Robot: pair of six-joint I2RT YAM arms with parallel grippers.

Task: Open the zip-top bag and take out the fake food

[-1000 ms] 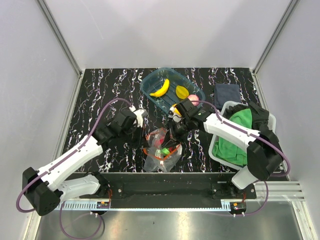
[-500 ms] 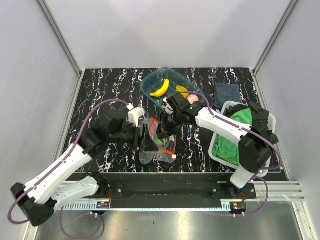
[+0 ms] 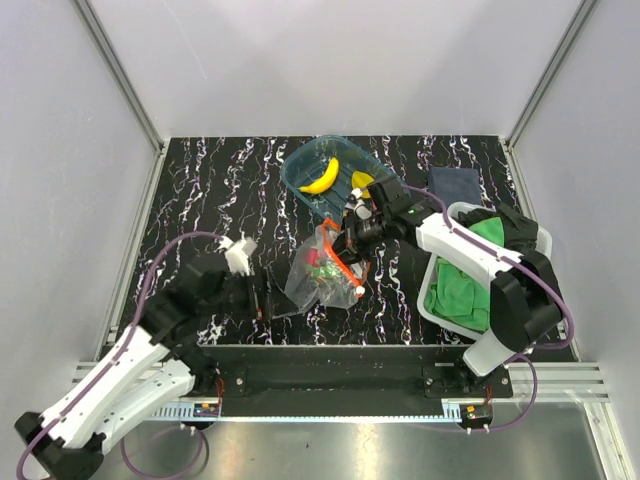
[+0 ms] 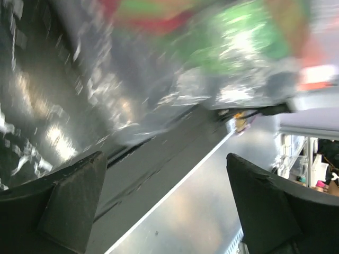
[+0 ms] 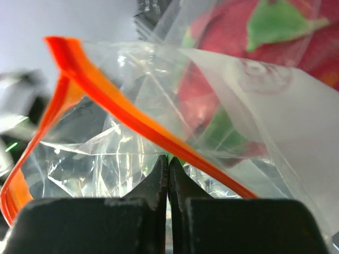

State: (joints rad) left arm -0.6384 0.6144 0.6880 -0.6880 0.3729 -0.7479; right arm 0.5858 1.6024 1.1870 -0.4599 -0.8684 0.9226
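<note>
The bag's closed end hangs loosely around the red-pink fruit, so the robot's left gripper needs to pinch the bag's bottom corner (image 3: pixel 292 300) while the right gripper pulls the fruit out.
The zip-top bag (image 3: pixel 318 272) hangs crumpled near the table's middle, its red-orange zip strip (image 5: pixel 132 123) running slantwise across the right wrist view. My right gripper (image 3: pixel 351 243) is shut on the bag's clear plastic just below the strip (image 5: pixel 169 160). A red-pink fruit with green (image 5: pixel 249 47) shows through the bag. A yellow banana (image 3: pixel 321 177) and a yellow round piece (image 3: pixel 362 181) lie in the teal tray (image 3: pixel 300 186). My left gripper (image 3: pixel 272 300) stands open to the left of the bag, nothing between its fingers (image 4: pixel 69 203); the bag (image 4: pixel 212 58) is a blur ahead of it.
A white basket (image 3: pixel 537 238) with a green cloth (image 3: pixel 470 285) stands at the right edge, under the right arm. A dark blue cloth (image 3: pixel 453 187) lies behind it. The metal front rail (image 3: pixel 330 385) runs close below the left gripper.
My left gripper opened, let go of the bag and drew back to the near left. My right gripper kept its hold and pulled the bag up and slightly right.
</note>
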